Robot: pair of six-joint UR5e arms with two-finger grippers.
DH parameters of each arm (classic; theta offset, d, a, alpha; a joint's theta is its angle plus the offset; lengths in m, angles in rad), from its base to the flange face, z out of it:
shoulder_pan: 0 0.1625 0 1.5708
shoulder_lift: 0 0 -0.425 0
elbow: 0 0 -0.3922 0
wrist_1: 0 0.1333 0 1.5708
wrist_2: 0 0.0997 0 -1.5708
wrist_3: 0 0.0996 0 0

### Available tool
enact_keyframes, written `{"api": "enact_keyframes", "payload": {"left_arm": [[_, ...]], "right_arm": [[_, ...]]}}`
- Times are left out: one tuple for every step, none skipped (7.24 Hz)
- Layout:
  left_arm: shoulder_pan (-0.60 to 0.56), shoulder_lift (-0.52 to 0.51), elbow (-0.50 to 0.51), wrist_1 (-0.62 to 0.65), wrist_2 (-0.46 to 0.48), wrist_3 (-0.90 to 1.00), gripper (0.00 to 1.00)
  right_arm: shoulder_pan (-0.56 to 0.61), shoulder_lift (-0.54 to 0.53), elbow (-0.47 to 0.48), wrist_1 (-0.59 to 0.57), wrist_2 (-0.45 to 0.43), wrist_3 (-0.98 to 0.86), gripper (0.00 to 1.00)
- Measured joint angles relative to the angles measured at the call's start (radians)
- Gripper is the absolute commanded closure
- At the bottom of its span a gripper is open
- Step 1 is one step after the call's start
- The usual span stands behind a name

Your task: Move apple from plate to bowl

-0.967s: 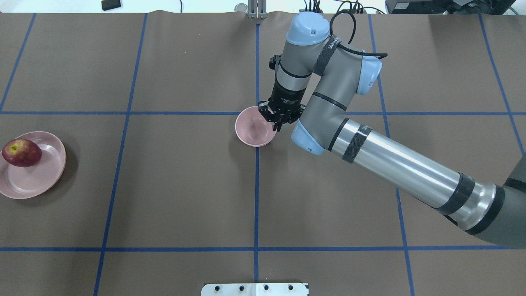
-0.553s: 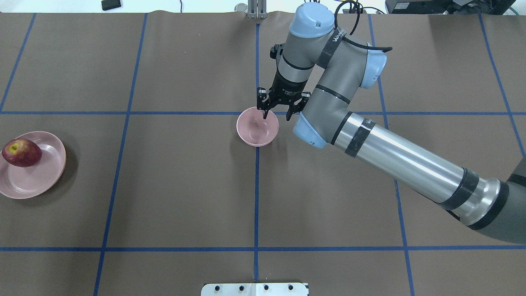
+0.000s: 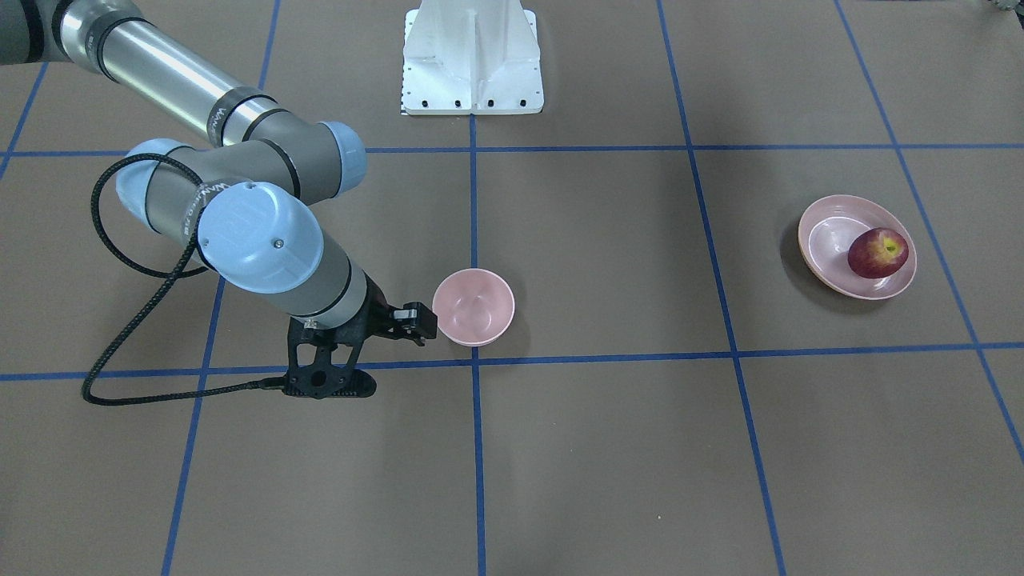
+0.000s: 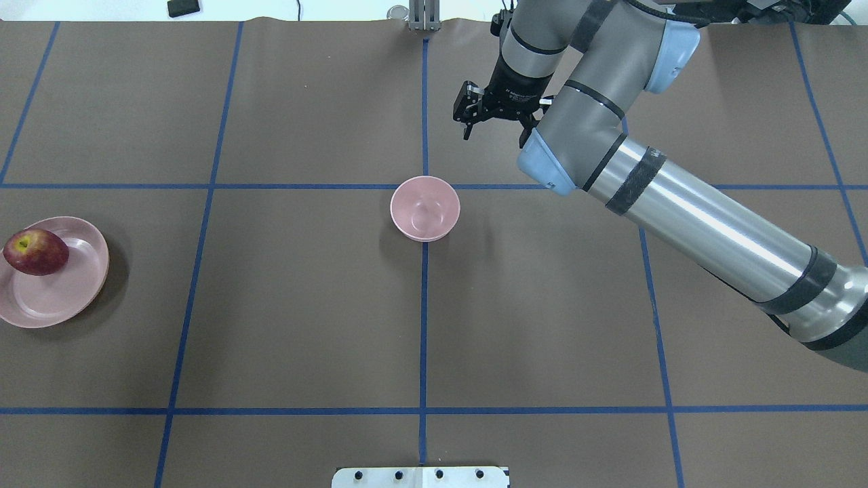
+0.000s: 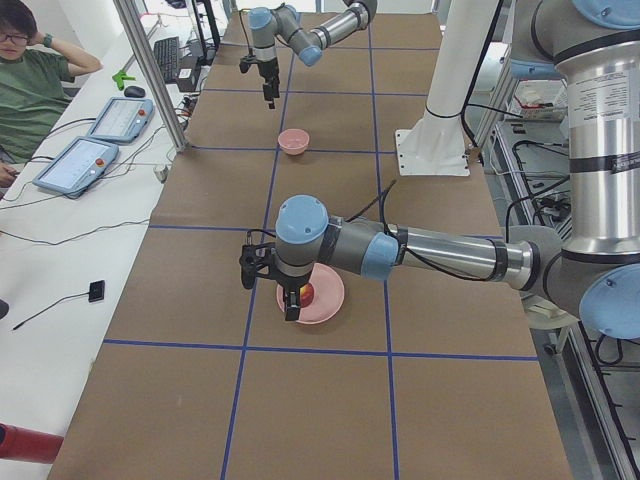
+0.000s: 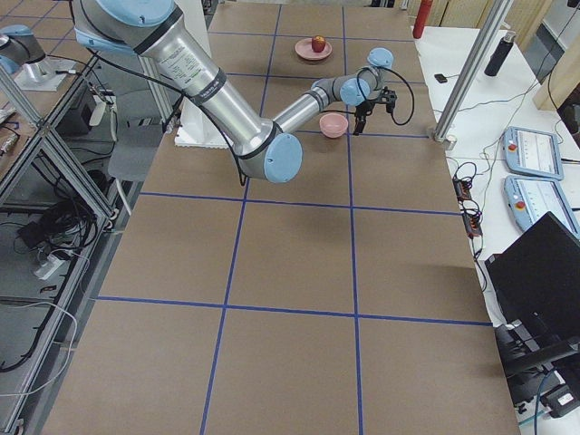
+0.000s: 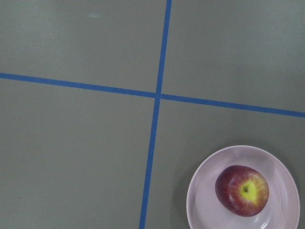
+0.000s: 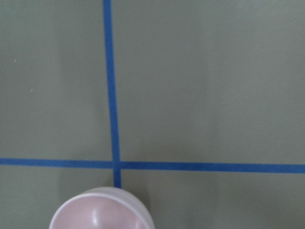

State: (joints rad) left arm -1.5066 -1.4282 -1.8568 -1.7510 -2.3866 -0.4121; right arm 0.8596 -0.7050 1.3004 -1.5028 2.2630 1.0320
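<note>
The dark-red apple on the wide pink plate is next: next my left gripper moves down to it and grasps it around the apple's middle (image 3: 877,254) (image 7: 242,191).
The dark-red apple (image 4: 35,251) lies on the wide pink plate (image 4: 68,298) at the table's left end, also in the left wrist view (image 7: 242,191). The small pink bowl (image 4: 425,208) stands empty at the table's middle. My right gripper (image 4: 494,132) is open and empty, hanging above the table beyond the bowl and to its right, apart from it. In the front view it (image 3: 412,322) is beside the bowl (image 3: 473,307). My left gripper (image 5: 268,295) hovers over the plate (image 5: 325,310) in the exterior left view only; I cannot tell whether it is open or shut.
The white robot base plate (image 4: 420,476) sits at the near edge. A black cable (image 3: 120,352) hangs from the right wrist. A person sits beside control tablets (image 5: 75,165) along the far side.
My right gripper was at the bowl's rim with jaws close together. It has opened, lifted and moved a short way off to the back right. The bowl shifted slightly and stays put. Apple and plate have not moved.
</note>
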Motion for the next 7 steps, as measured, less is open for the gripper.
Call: {"api": "enact_keyframes", "payload": {"left_arm": [[0.071, -0.004, -0.001, -0.061, 0.036, -0.096, 0.01], [0.143, -0.006, -0.001, -0.110, 0.082, -0.182, 0.01], [0.210, -0.014, 0.001, -0.133, 0.117, -0.247, 0.01], [0.271, -0.026, 0.007, -0.149, 0.146, -0.301, 0.01], [0.325, -0.035, 0.028, -0.178, 0.180, -0.341, 0.01], [0.360, -0.045, 0.071, -0.226, 0.202, -0.367, 0.01], [0.377, -0.056, 0.116, -0.280, 0.211, -0.386, 0.01]], "right_arm": [[0.017, -0.016, 0.024, -0.016, 0.000, -0.004, 0.00], [0.030, -0.038, 0.051, -0.021, 0.003, -0.010, 0.00], [0.040, -0.054, 0.070, -0.023, 0.006, -0.013, 0.00], [0.044, -0.063, 0.080, -0.023, 0.007, -0.014, 0.00], [0.046, -0.067, 0.084, -0.022, 0.008, -0.015, 0.00], [0.047, -0.069, 0.088, -0.022, 0.009, -0.015, 0.00], [0.049, -0.069, 0.090, -0.022, 0.010, -0.015, 0.00]]}}
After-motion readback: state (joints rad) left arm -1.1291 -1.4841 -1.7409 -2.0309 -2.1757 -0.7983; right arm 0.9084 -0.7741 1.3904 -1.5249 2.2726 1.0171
